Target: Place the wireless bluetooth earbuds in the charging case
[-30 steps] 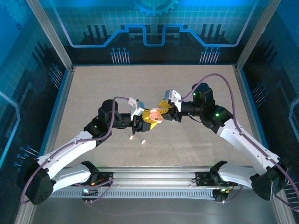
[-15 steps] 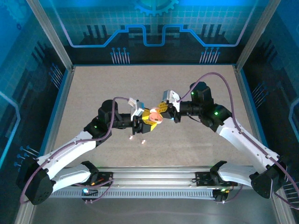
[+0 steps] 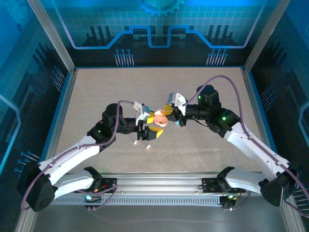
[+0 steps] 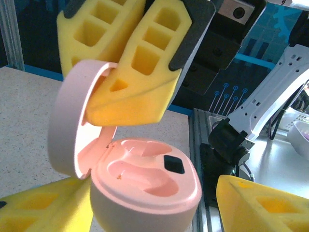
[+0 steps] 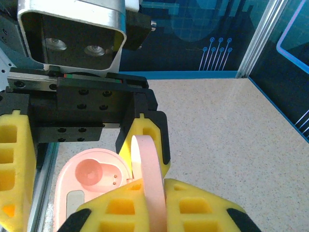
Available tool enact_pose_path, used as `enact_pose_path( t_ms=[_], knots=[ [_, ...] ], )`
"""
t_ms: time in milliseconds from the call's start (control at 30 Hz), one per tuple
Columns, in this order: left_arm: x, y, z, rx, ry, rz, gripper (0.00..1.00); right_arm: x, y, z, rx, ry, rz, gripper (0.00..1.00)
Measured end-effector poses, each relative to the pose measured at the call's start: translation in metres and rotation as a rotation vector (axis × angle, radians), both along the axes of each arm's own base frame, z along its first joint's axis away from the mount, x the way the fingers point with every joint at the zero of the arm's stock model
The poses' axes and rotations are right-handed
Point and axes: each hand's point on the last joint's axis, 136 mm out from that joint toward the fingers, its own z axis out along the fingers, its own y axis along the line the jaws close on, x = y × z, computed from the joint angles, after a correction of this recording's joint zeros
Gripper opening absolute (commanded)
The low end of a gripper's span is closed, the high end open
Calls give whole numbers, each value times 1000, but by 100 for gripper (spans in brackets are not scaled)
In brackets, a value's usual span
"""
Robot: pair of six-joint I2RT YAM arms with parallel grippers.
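I need to close my left gripper on the charging case's base [image 3: 161, 121], as my right gripper holds the case by its lid, before my right gripper goes to the earbuds.
A pale pink charging case [image 3: 161, 121] hangs open above the table between both arms. My right gripper [image 3: 167, 115] is shut on its raised lid [image 5: 147, 169], which stands edge-on between the yellow pads. In the left wrist view the case base [image 4: 145, 186] shows two empty sockets. My left gripper [image 4: 145, 210] stands open around the base: one pad [image 4: 38, 208] is beside it and the other pad [image 4: 260, 203] is clear of it. Two tiny pale earbuds [image 3: 135, 142] [image 3: 147, 145] lie on the table just below the left gripper [image 3: 151, 125].
The speckled tabletop [image 3: 203, 145] is fenced by blue walls and aluminium posts. A metal rail [image 3: 159, 183] runs along the near edge by the arm bases.
My left gripper's jaws have spread apart from the case base. The right gripper shifted slightly left with the lid, which stands more upright now. The earbuds have not moved.
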Motion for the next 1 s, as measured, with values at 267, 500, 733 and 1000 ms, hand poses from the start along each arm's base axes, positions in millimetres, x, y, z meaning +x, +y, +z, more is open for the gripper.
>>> enact_pose_path(
  t_ms=[267, 500, 733, 1000],
  knots=[
    [2, -3, -1, 4, -8, 13, 65, -2, 2, 0, 3, 11, 3, 11],
    [4, -4, 1, -2, -25, 24, 57, -2, 2, 0, 4, 13, 3, 11],
    [5, -4, 2, -5, -31, 31, 45, -2, 2, 0, 4, 13, 2, 11],
    [5, -4, 1, 1, -45, 29, 38, -2, 2, 0, 5, 16, 1, 19]
  ],
)
